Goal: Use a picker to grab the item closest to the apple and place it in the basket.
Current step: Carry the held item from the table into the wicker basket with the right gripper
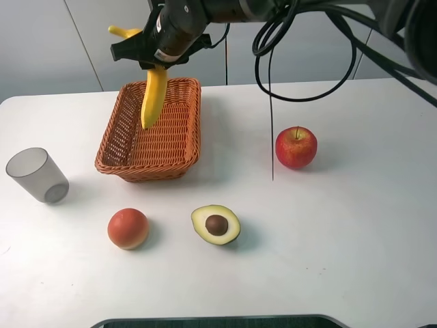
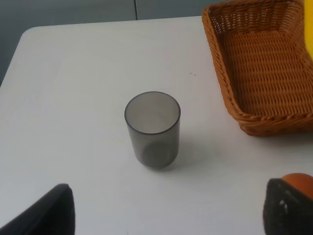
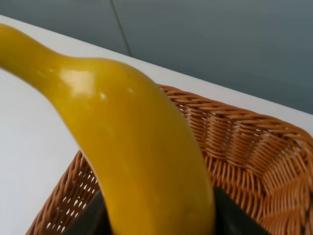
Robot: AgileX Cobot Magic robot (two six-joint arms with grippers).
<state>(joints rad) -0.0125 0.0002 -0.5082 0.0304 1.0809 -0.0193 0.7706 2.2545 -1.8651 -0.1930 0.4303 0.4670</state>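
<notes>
The banana, now hanging over the basket's far part, will be let go by my right gripper on the middle of the woven orange basket's bottom (image 1: 151, 128) (image 3: 196, 198).
A yellow banana (image 1: 153, 96) hangs tip-down over the far part of the woven orange basket (image 1: 171, 140), clear of its floor. My right gripper (image 1: 159, 60) has reached across to the left and is shut on the banana's upper part. In the right wrist view the banana (image 3: 137, 147) fills the frame, dark fingers (image 3: 85, 223) press its sides and the basket (image 3: 244, 147) lies below. The red apple (image 1: 295, 147) stands alone on the right. My left gripper (image 2: 171, 215) is open, high over the table near the cup, its fingertips (image 2: 54, 210) wide apart.
A grey translucent cup (image 1: 37, 175) stands upright at the left, also in the left wrist view (image 2: 152, 129). A halved avocado (image 1: 216, 224) and an orange-red round fruit (image 1: 128, 228) lie near the front. A black cable (image 1: 272, 102) hangs beside the apple.
</notes>
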